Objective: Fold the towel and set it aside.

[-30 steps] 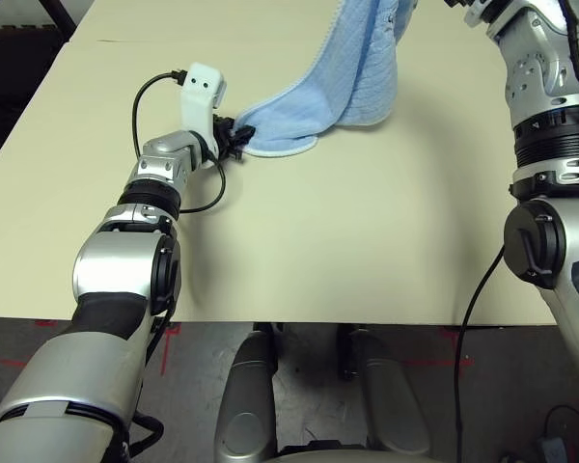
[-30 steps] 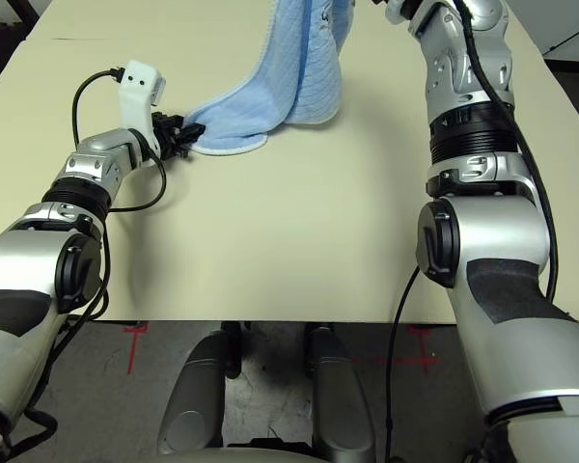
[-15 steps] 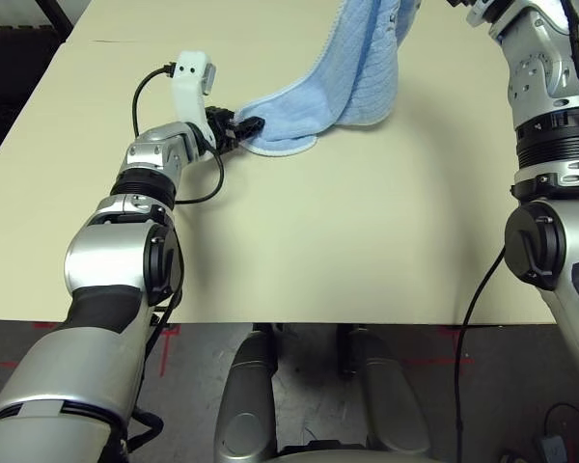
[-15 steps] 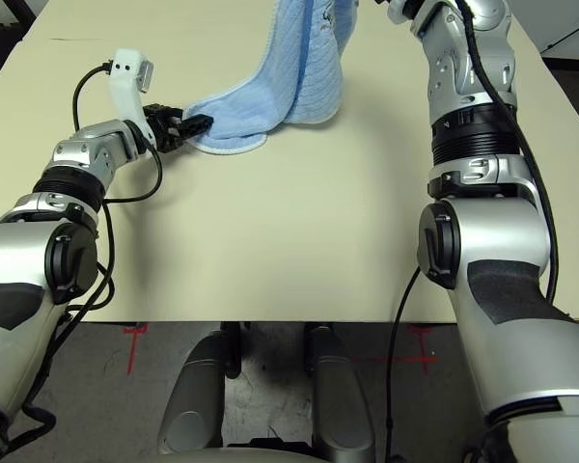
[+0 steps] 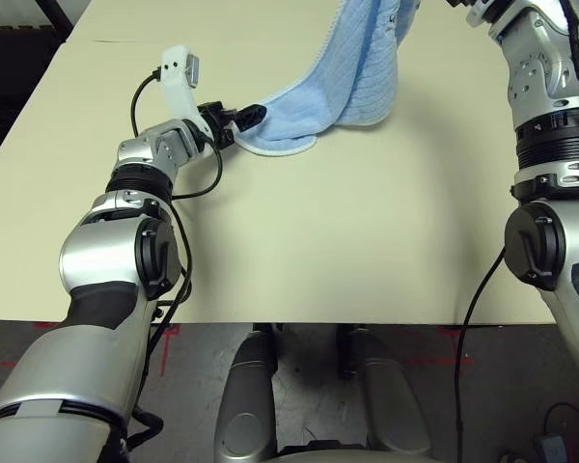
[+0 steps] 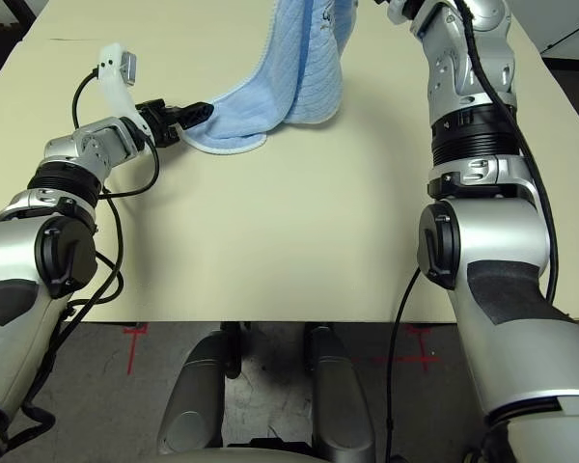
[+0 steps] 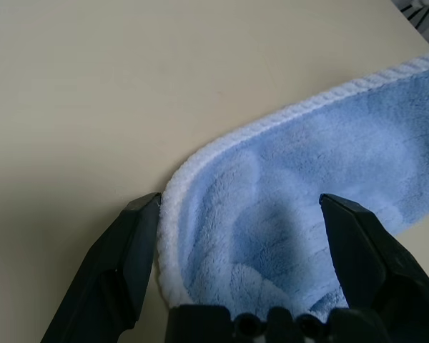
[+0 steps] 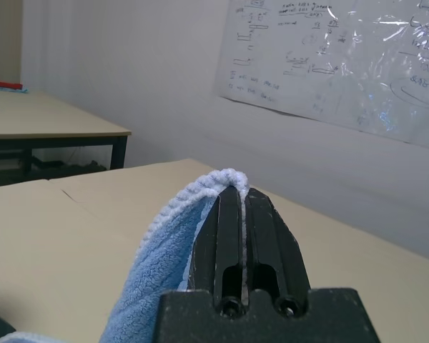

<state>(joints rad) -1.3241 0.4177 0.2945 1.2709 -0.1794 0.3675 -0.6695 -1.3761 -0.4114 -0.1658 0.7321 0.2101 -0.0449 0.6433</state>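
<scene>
Next, my left gripper pinches a gathered piece of the corner, not just its white edging (image 7: 173,211), before stretching the towel, as its fingers straddle a broad patch of the towel's low corner.
The light-blue towel (image 5: 352,82) with white edging hangs from above at the far side of the table, its lower end (image 6: 227,130) resting on the tabletop. My right gripper (image 8: 241,207) is shut on the towel's upper edge, held high over the table. My left gripper (image 5: 246,118) stands open at the towel's low corner. In the left wrist view the towel's corner (image 7: 272,229) lies between the two black fingers (image 7: 125,246), which stand wide apart on either side of it.
The beige table (image 5: 347,231) stretches wide in front of the towel. A seam in the tabletop (image 5: 106,40) runs at the far left. Another table and a whiteboard (image 8: 343,57) on a wall show behind in the right wrist view.
My left gripper has rotated, risen slightly and opened wider, so its open fingers now straddle the towel's low corner. The right arm and the hanging towel have stayed put.
</scene>
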